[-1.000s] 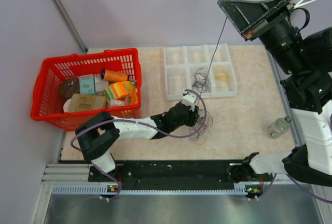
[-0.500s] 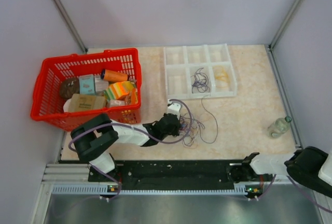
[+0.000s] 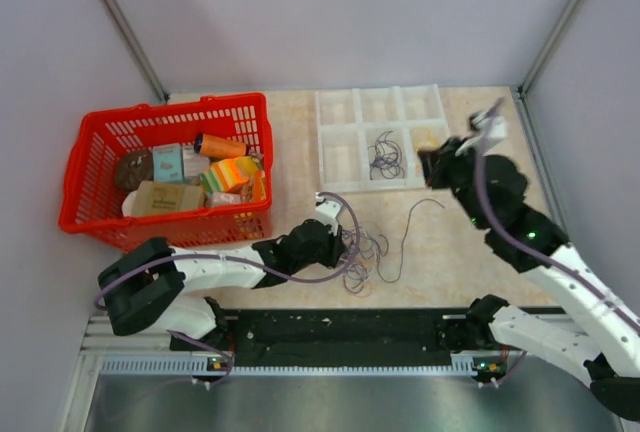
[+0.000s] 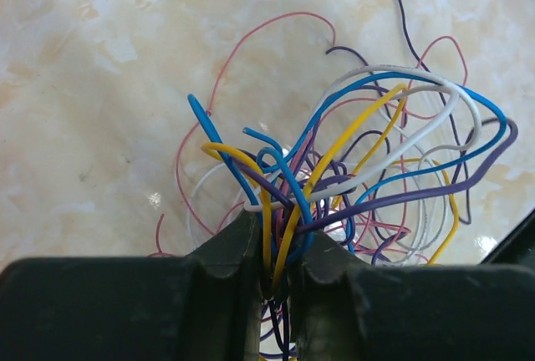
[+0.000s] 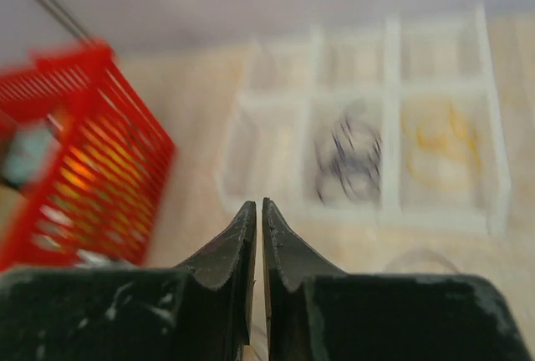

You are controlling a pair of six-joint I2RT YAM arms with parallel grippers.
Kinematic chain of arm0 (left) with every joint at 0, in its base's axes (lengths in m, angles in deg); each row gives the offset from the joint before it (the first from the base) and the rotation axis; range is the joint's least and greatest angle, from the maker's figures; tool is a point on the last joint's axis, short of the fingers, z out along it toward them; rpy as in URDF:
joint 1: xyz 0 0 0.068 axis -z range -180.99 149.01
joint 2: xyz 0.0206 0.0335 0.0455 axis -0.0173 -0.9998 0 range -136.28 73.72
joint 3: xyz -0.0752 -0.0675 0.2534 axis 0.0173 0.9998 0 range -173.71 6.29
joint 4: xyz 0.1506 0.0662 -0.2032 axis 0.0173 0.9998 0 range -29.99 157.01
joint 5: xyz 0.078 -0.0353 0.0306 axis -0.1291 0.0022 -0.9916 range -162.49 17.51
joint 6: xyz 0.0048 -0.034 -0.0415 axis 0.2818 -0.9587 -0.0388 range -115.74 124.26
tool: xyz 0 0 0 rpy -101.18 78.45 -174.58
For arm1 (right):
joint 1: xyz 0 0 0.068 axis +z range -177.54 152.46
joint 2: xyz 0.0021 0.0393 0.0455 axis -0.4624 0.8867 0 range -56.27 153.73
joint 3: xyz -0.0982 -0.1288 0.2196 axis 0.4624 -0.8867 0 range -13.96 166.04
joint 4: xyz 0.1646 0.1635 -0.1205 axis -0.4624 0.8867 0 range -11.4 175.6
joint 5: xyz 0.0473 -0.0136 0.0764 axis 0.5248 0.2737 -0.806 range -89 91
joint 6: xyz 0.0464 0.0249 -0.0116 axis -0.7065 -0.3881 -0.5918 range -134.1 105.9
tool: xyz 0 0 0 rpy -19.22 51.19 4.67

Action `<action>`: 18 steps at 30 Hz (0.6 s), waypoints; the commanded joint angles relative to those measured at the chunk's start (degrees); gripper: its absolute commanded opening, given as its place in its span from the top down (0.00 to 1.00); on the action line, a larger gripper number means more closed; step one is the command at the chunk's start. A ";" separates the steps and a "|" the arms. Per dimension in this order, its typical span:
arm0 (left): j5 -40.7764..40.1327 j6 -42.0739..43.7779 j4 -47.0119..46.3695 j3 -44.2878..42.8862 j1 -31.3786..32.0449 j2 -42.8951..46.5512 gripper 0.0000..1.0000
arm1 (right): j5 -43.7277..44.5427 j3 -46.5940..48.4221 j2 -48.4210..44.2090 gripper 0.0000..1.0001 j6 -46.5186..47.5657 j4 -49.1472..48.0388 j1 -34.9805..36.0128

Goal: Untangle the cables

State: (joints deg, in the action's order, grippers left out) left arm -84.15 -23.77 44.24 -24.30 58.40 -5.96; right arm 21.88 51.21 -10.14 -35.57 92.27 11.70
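The purple cable's loose end is clear, but its loop still runs into the cable heap, so next my empty right gripper pulls it out by that loop (image 4: 511, 133).
The cables (image 4: 368, 169) form a loose tangle of blue, yellow, purple, white and pink-red wires on the marble tabletop, seen from above near the front middle (image 3: 368, 250). My left gripper (image 4: 280, 261) is shut on a bunch of them at the tangle's near side, and lies low at the tangle's left edge (image 3: 343, 249). One dark cable (image 3: 408, 237) lies apart, right of the tangle. My right gripper (image 5: 257, 211) is shut with nothing showing between its jaws, and hovers by the right part of the white tray (image 3: 428, 164).
The white compartment tray (image 3: 340, 102) at the back holds dark wires (image 3: 383, 157) in one cell and yellow wires (image 5: 443, 135) in the cell to their right. A red basket (image 3: 80, 167) full of groceries stands at the left.
The left gripper shut on the tangle and dragged it toward the near left. The right arm dropped from high up, left the view, then came back beside the tray; the dark cable now lies on the table.
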 commanded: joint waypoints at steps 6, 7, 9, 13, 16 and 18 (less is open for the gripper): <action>4.10 1.23 4.52 -2.90 0.02 2.86 0.82 | -14.27 -25.95 -2.98 0.73 -4.10 10.06 0.31; 3.93 1.05 4.52 -2.81 -0.07 3.04 0.82 | -16.64 -27.45 -2.45 0.72 -3.84 9.36 0.22; 4.10 0.44 4.78 -2.90 -0.16 2.95 0.81 | -23.05 -31.05 -2.10 0.68 -3.05 6.21 0.22; 6.21 0.17 5.92 -3.95 -0.16 2.51 0.81 | -36.78 -32.91 3.16 0.64 1.17 0.14 0.22; 6.56 0.69 6.01 -4.04 -0.07 2.86 0.81 | -35.23 -34.14 7.13 0.63 2.14 -2.41 0.22; 6.30 0.61 6.54 -4.04 -0.16 3.21 0.81 | -33.28 -36.15 7.05 0.64 2.05 -5.92 0.22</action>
State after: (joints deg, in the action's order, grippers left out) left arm -78.84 -23.07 50.84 -26.20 58.38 -4.41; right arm -8.98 17.11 -3.78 -35.55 95.53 11.68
